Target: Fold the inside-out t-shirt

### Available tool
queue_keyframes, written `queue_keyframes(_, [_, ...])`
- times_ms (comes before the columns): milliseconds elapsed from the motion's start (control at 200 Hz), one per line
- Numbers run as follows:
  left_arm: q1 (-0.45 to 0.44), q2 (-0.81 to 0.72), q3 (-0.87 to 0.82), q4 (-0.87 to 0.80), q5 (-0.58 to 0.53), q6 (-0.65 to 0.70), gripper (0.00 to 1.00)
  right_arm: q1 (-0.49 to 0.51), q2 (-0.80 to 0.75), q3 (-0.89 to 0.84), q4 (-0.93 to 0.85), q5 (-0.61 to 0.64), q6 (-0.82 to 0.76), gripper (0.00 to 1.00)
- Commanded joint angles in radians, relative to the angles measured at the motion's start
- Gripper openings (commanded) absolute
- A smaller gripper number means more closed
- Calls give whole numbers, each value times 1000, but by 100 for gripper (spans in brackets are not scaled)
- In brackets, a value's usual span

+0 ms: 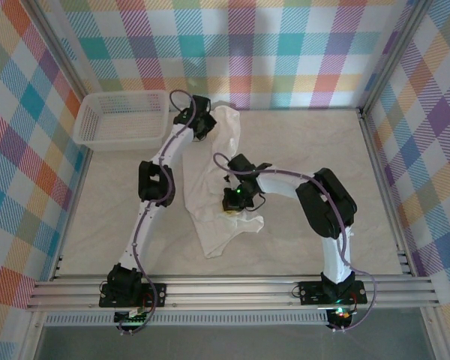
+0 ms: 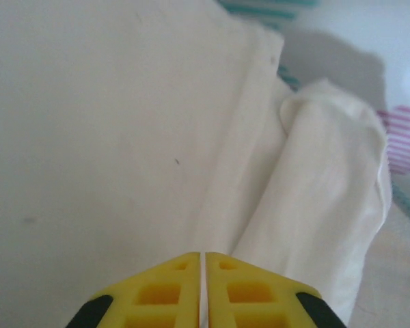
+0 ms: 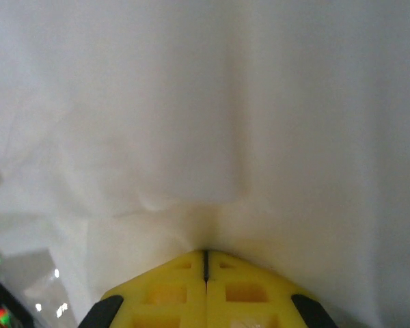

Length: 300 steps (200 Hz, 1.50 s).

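The t-shirt's near end flares crooked around my right gripper's pinch. I need to let go of the pucker and take the t-shirt's side edge [image 1: 258, 223] to straighten it before folding.
The inside-out t-shirt [image 1: 207, 180] is a white, rumpled strip running from the far middle of the table toward the near middle. My left gripper [image 1: 207, 124] is at its far end. In the left wrist view its yellow fingers [image 2: 157, 294] stand a hairline apart with white cloth in the slit, and a rolled fold of the t-shirt [image 2: 321, 198] lies just ahead on the right. My right gripper [image 1: 234, 210] is low over the near part. Its tips [image 3: 206, 251] pinch a pucker of the t-shirt [image 3: 205, 102].
A white mesh basket [image 1: 97, 127] sits at the far left corner. Plaid walls [image 1: 285, 52] close in the back and both sides. The metal rail [image 1: 232, 289] with both arm bases runs along the near edge.
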Motion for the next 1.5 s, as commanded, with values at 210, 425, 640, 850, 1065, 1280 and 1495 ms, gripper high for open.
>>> queue_keyframes(210, [12,-426,-353,-221,76,202,1,50,-200,-71,-119,-32,-122,5])
queue_keyframes(425, [-11,-793,-902,-41,74,226,2,-52,-455,-315,42,299,-22,0])
queue_keyframes(640, [-19,-1030,-1176,29,138,263,7,-43,-338,-326,11,270,-101,0])
queue_keyframes(850, [-19,-1272,-1421,80,176,339,30,42,-221,-281,-8,169,-142,0])
queue_keyframes(1065, [-17,-1493,-1636,83,141,319,43,171,-153,-226,-33,28,-175,0])
queue_keyframes(1280, [-17,-1642,-1810,23,159,265,66,175,-304,-231,-61,88,-97,9])
queue_keyframes(1495, [-17,-1750,-1992,-66,153,210,77,145,-497,-394,20,124,120,41])
